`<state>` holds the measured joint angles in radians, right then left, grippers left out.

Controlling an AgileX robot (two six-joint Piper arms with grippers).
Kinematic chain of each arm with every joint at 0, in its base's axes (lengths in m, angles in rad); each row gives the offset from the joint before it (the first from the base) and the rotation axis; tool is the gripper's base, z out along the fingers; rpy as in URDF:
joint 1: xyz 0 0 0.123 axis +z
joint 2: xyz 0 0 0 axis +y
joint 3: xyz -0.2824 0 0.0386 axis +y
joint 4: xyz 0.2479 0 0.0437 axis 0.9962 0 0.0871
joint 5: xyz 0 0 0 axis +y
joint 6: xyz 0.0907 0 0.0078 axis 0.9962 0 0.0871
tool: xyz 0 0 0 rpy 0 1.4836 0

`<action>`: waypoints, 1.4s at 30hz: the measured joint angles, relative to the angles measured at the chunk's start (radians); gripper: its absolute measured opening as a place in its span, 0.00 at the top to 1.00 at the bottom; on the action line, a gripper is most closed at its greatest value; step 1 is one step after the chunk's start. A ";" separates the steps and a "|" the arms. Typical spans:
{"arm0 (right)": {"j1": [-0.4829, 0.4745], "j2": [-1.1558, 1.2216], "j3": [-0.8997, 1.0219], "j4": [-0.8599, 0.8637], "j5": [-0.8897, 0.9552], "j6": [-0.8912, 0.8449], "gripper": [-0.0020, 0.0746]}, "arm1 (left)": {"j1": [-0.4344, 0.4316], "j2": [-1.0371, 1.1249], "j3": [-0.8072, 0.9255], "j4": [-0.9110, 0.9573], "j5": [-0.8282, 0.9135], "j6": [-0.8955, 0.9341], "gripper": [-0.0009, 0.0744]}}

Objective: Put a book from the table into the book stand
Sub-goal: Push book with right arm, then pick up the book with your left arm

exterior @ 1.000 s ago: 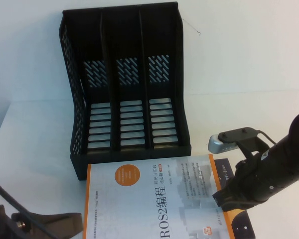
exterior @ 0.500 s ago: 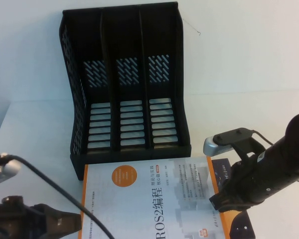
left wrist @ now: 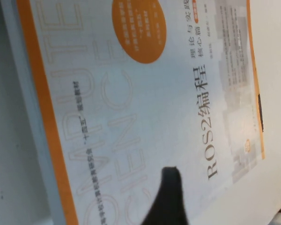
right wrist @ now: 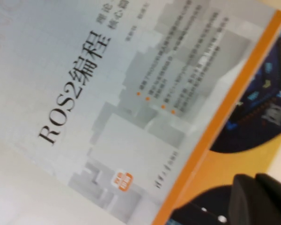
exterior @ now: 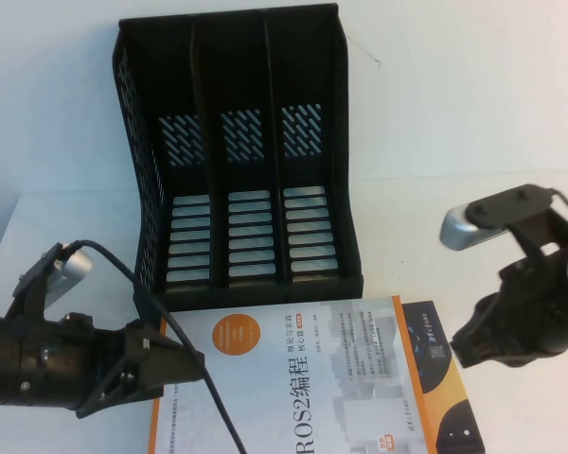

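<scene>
My left gripper has its finger hanging over the ROS2 book's flat cover, so I should back it off, lower and turn it, then pinch the orange edge (left wrist: 48, 117).
The white-grey "ROS2" book (exterior: 293, 378) lies flat on the table (exterior: 454, 189) in front of the black book stand (exterior: 237, 142), whose three slots are empty. My left gripper (exterior: 175, 372) is open at the book's left edge; in the left wrist view one dark finger (left wrist: 171, 197) hangs over the cover (left wrist: 131, 108). My right gripper (exterior: 469, 345) is shut and empty, just right of the book's right edge. In the right wrist view it (right wrist: 260, 199) sits over the neighbouring black-and-orange cover, beside the ROS2 book (right wrist: 107, 93).
A black book with orange blobs (exterior: 450, 416) lies under the ROS2 book's right side and also shows in the right wrist view (right wrist: 253, 122). The stand is close behind the book. A thin wire (exterior: 364, 52) hangs by the stand's top right corner.
My left arm has come down and moved right to the book's left edge. My right gripper has moved right, off the book's right edge.
</scene>
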<state>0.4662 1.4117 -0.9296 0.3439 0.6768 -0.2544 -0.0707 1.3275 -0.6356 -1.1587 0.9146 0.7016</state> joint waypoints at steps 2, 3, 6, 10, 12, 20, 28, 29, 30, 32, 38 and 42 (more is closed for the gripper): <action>-0.016 -0.031 0.000 -0.025 0.024 0.023 0.97 | 0.000 0.010 -0.009 0.003 -0.014 0.004 0.24; -0.025 -0.046 0.000 -0.037 0.036 0.034 0.97 | 0.000 0.012 -0.011 0.015 -0.028 0.010 0.21; -0.049 -0.087 0.000 -0.065 0.063 0.048 0.97 | 0.018 0.012 -0.017 0.073 -0.047 0.010 0.20; -0.071 -0.108 0.000 -0.109 0.101 0.065 0.97 | 0.112 0.014 -0.020 0.122 -0.033 0.010 0.28; -0.079 -0.110 0.000 -0.126 0.113 0.078 0.97 | 0.179 0.023 -0.020 0.117 -0.013 0.015 0.33; -0.084 -0.118 0.011 -0.137 0.081 0.085 0.97 | 0.264 0.150 -0.026 0.031 0.042 0.083 0.55; -0.084 -0.118 0.011 -0.137 0.047 0.087 0.97 | 0.264 0.334 -0.026 -0.133 0.198 0.266 0.58; -0.084 -0.118 0.011 -0.137 0.039 0.087 0.97 | 0.264 0.348 -0.026 -0.143 0.204 0.278 0.58; -0.084 -0.118 0.011 -0.137 0.037 0.087 0.97 | 0.264 0.359 -0.027 -0.148 0.204 0.283 0.57; -0.084 -0.118 0.011 -0.137 0.032 0.087 0.97 | 0.264 0.375 -0.027 -0.156 0.200 0.293 0.52; -0.084 -0.118 0.013 -0.128 0.028 0.087 0.97 | 0.264 0.387 -0.027 -0.165 0.158 0.300 0.25; -0.084 -0.118 0.015 -0.126 0.028 0.087 0.97 | 0.264 0.390 -0.027 -0.163 0.140 0.300 0.20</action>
<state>0.3826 1.2936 -0.9145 0.2183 0.7053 -0.1678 0.1937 1.7175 -0.6622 -1.3219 1.0542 1.0011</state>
